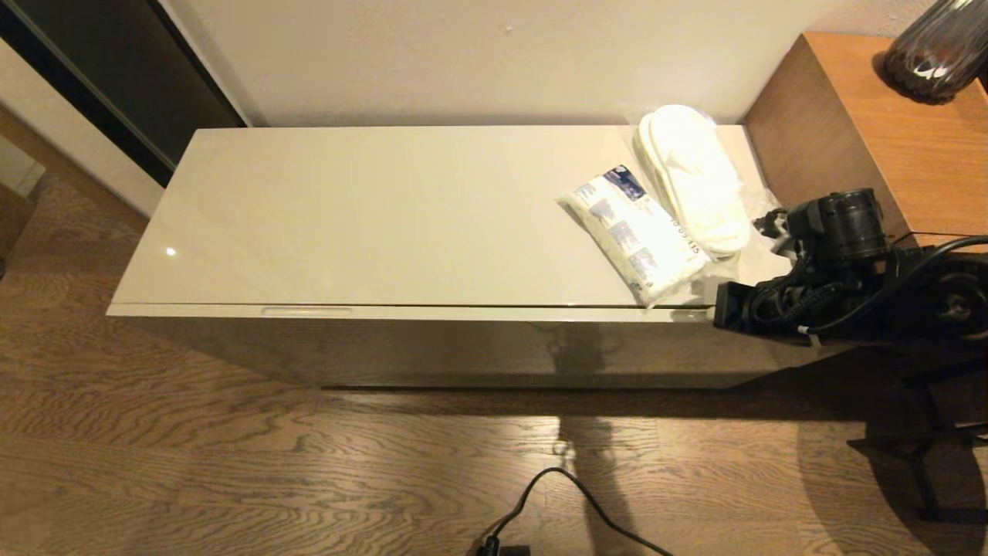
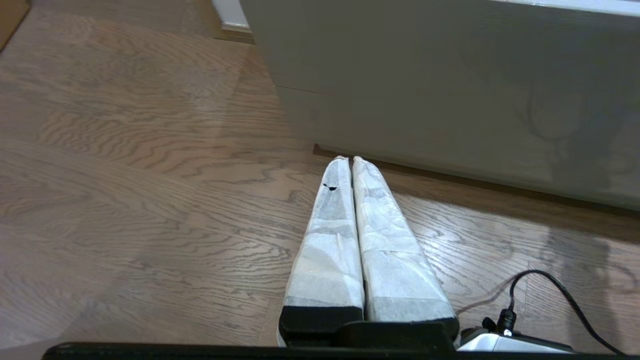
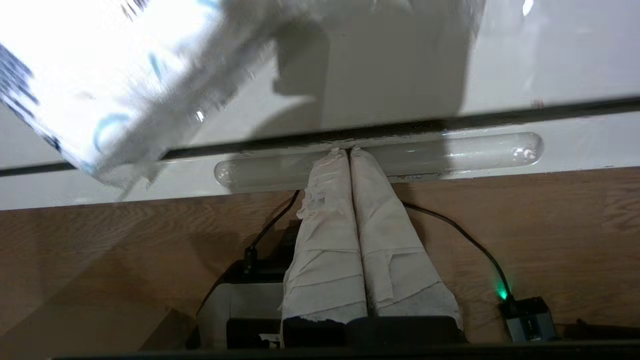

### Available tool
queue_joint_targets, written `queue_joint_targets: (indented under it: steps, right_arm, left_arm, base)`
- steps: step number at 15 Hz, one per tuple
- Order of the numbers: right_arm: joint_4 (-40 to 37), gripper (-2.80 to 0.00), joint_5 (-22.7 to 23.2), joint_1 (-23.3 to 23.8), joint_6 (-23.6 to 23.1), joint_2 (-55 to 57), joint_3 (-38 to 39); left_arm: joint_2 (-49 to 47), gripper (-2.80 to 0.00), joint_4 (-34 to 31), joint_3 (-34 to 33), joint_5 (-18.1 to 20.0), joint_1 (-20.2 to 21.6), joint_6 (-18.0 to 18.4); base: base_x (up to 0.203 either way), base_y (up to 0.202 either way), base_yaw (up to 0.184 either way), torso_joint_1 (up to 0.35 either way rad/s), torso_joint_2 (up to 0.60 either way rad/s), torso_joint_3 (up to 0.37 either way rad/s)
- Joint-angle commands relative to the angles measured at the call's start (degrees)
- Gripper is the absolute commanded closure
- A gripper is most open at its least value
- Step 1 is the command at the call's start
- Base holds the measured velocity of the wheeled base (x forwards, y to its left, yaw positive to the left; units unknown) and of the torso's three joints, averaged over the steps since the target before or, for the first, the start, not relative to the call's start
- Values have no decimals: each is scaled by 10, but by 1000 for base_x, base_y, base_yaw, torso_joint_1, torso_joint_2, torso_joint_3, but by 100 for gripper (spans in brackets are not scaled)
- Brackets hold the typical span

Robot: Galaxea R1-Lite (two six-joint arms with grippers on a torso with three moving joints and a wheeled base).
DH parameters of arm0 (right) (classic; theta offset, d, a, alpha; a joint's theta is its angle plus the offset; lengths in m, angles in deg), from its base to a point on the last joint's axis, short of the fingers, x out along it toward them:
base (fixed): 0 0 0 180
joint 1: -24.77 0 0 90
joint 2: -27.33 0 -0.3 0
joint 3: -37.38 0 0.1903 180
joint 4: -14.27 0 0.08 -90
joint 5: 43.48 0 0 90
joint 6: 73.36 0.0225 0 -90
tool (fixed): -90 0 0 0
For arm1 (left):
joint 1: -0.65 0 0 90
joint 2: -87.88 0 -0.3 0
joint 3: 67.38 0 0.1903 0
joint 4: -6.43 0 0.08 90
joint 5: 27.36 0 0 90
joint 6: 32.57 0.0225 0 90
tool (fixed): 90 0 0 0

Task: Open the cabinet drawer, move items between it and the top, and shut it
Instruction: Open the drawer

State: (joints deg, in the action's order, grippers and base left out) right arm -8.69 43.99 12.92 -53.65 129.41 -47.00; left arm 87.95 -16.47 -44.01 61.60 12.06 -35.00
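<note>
My right gripper will next pull the drawer open by the groove in its front edge; only after that should it move to the white packet (image 1: 648, 242) with blue panels and close across the packet's long sides.
The cabinet drawer (image 1: 463, 347) is shut, its pale glossy face flush under the top (image 1: 370, 216). On the right end of the top lie the white slippers (image 1: 695, 177) in clear plastic and, beside them, the white packet with blue panels (image 1: 633, 232), which reaches the front edge. My right gripper (image 3: 348, 150) is shut with nothing between its fingers, its tips touching the drawer's oblong handle slot (image 3: 380, 160) just below the packet (image 3: 100, 85). My left gripper (image 2: 348, 159) is shut and empty, held well above the floor, back from the cabinet.
A taller brown wooden unit (image 1: 849, 116) with a dark glass vase (image 1: 938, 50) stands against the cabinet's right end. A second handle slot (image 1: 306, 310) sits towards the left of the drawer face. A black cable (image 1: 571, 494) lies on the wooden floor in front.
</note>
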Motion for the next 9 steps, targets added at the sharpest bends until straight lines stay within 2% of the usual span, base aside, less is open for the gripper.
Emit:
queue_joint_targets:
  steps: [1,5,9]
  right_arm:
    - [-9,0,0,0,13,-9,20]
    - [-11,0,3,0,32,-32,51]
    - [-13,0,7,-5,52,-103,121]
  left_arm:
    - [22,0,0,-1,0,0,0]
    - [22,0,0,-1,0,0,0]
    - [22,0,0,-1,0,0,0]
  base:
    - [0,0,0,0,0,0]
    - [0,0,0,0,0,0]
    - [0,0,0,0,0,0]
